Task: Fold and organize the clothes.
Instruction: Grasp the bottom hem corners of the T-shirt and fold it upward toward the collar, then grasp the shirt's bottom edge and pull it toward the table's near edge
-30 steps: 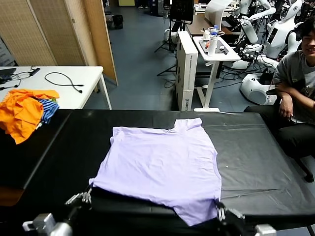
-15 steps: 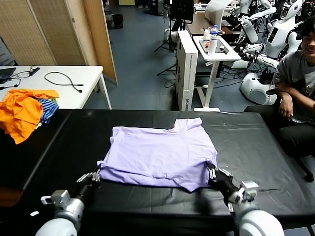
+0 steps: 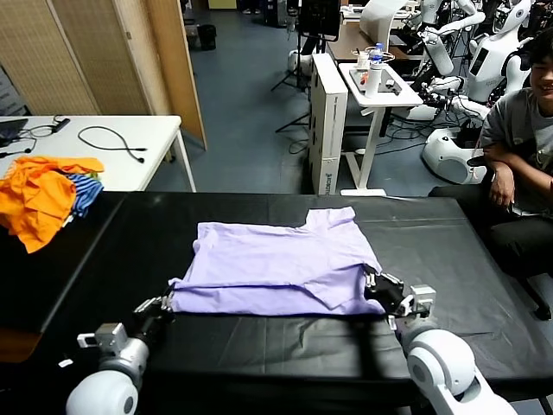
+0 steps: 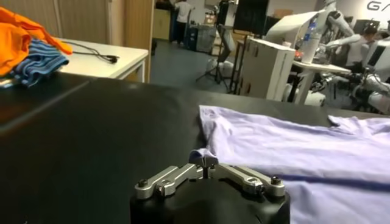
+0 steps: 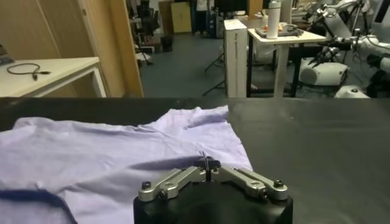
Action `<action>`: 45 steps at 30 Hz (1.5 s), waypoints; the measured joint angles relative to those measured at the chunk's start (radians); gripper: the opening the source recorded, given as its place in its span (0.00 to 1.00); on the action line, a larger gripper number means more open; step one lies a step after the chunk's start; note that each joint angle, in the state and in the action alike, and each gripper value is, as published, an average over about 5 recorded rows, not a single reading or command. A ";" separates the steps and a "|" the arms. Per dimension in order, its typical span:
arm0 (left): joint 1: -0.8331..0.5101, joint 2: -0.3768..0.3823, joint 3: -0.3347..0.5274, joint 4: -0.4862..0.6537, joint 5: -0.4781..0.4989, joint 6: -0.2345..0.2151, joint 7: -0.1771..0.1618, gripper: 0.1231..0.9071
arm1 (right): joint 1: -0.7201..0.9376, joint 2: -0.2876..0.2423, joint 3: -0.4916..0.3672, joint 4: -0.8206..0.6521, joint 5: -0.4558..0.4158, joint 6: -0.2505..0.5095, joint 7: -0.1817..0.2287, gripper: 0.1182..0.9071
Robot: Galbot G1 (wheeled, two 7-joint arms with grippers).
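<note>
The T-shirt is lying far from the table's near edge, so my left gripper and my right gripper will first take its near corners (image 3: 178, 309) and pull it closer.
The pale lavender T-shirt (image 3: 276, 264) lies on the black table (image 3: 449, 251), its near hem folded up over the body so the near part is doubled. My left gripper (image 3: 166, 302) is shut on the shirt's near left corner, seen in the left wrist view (image 4: 207, 162) with a fold of fabric (image 4: 204, 156) pinched between the fingertips. My right gripper (image 3: 373, 285) is shut on the near right corner, seen in the right wrist view (image 5: 208, 163) against the shirt (image 5: 109, 158). No purple print shows.
A heap of orange and blue-striped garments (image 3: 43, 194) sits at the table's far left. A white table with a cable (image 3: 112, 143) stands behind it. A seated person (image 3: 518, 156) is at the right, beside the table's far right corner.
Both grippers have carried the shirt's near hem away from me, over the body. The flat shirt now lies with only a strip along its near edge folded over, and both grippers have moved farther onto the table.
</note>
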 joint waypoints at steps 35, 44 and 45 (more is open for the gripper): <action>0.095 -0.014 -0.002 -0.067 0.022 0.038 -0.004 1.00 | -0.265 -0.010 0.139 0.143 -0.045 -0.068 -0.052 0.83; 0.097 -0.011 -0.003 -0.062 0.018 0.035 -0.002 0.80 | -0.276 -0.013 0.140 0.142 -0.049 -0.070 -0.055 0.29; 0.097 -0.011 -0.003 -0.062 0.017 0.035 -0.002 0.71 | -0.279 -0.012 0.139 0.144 -0.050 -0.071 -0.054 0.21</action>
